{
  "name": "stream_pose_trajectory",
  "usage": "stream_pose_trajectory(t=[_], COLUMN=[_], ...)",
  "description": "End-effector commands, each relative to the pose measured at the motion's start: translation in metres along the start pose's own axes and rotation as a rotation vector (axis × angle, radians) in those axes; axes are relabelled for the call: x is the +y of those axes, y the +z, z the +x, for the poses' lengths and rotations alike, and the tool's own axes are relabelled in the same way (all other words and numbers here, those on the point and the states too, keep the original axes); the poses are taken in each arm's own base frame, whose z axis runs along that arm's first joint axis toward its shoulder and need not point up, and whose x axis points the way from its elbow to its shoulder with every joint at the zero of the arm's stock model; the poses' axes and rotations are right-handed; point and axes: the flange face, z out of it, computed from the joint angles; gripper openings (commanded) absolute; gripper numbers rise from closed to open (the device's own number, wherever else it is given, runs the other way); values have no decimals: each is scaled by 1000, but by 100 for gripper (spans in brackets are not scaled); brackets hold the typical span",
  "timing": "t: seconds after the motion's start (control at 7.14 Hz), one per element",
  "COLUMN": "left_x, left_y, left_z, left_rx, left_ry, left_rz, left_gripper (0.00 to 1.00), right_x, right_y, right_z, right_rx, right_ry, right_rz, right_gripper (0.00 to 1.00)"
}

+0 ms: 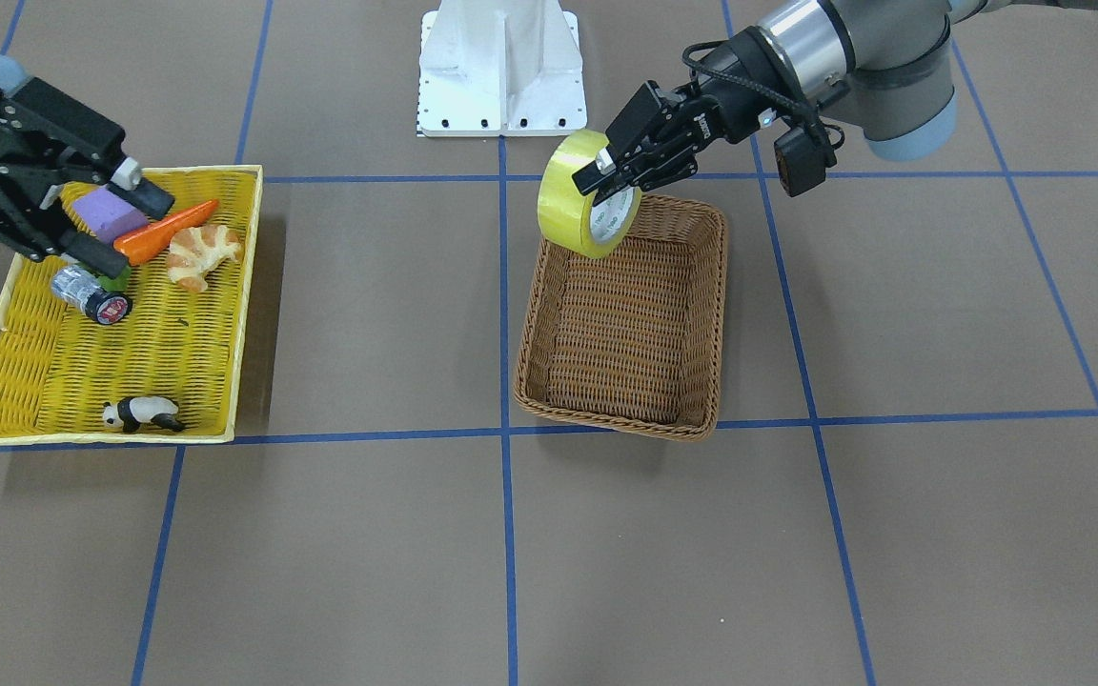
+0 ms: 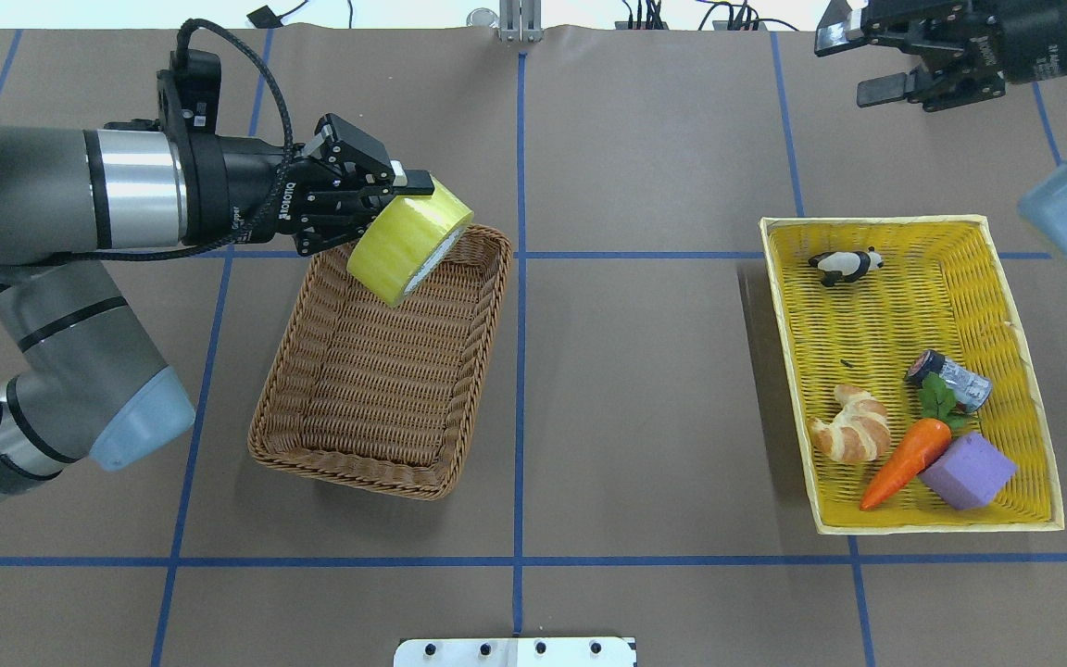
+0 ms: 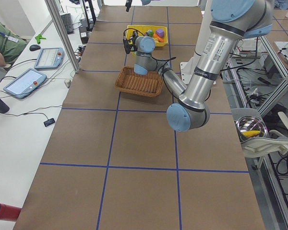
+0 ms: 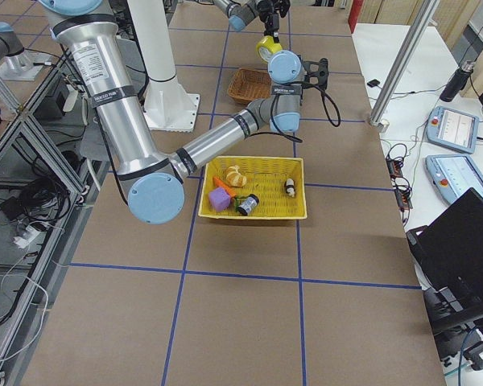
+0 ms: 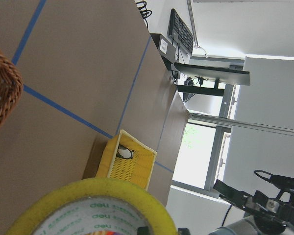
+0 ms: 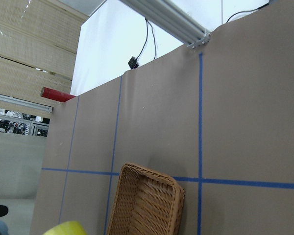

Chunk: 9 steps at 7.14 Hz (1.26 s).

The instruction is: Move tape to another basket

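Next, my left gripper sets the yellow tape down in the brown wicker basket's far half [image 1: 604, 287], toward the yellow tray.
My left gripper [image 2: 404, 190] [image 1: 603, 176] is shut on the yellow tape [image 2: 408, 241] [image 1: 576, 193]. It holds the roll tilted in the air over the far rim of the brown wicker basket [image 2: 290, 412] [image 1: 692, 286]. The basket is empty. The tape also shows in the left wrist view [image 5: 95, 208], in the exterior right view [image 4: 267, 47], and at the bottom edge of the right wrist view [image 6: 68, 229]. My right gripper [image 2: 862, 65] [image 1: 96, 214] is open and empty, raised beyond the far end of the yellow tray [image 2: 1034, 426] [image 1: 25, 305].
The yellow tray holds a croissant [image 2: 856, 428], a carrot [image 2: 906, 460], a purple block [image 2: 967, 471], a silver-wrapped cylinder [image 2: 950, 380] and a panda figure [image 2: 844, 265]. The white robot base [image 1: 501, 67] stands behind the baskets. Blue tape lines cross the brown table.
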Motion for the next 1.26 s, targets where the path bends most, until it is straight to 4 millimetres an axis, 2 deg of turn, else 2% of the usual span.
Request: stream_pose_trajectory(t=[0.0,0.14,0.28,0.42,0.56,0.84,0.98,1.12], left_x=[50,89,101,108,107,109,106,107], left_y=[36,51,43,30,32,42,49,65], left_z=[-42,-49,-34,-18,-24,-41,-55,-75], left_rx=[-84,-161,-254,-332,-412,-515,-548,-587], left_ry=[154,225,247,290,333,377,381,398], left_rz=[149,202,205,201,200,187,196,227], left_gripper=[0,0,0,0,0,0,0,0], right_x=[-12,-18,-25,-19,-13,0,6,10], right_y=[-15,-24,-33,-43,-49,-66,-68,-67], right_z=[42,62,69,82,87,70,69,74], right_rx=[129,186,241,325,437,669,725,746], right_ry=[-104,-149,-211,-280,-395,-570,-565,-538], right_rz=[21,25,31,50,21,-98,-167,-196], right_gripper=[100,100,100,100,100,100,100,100])
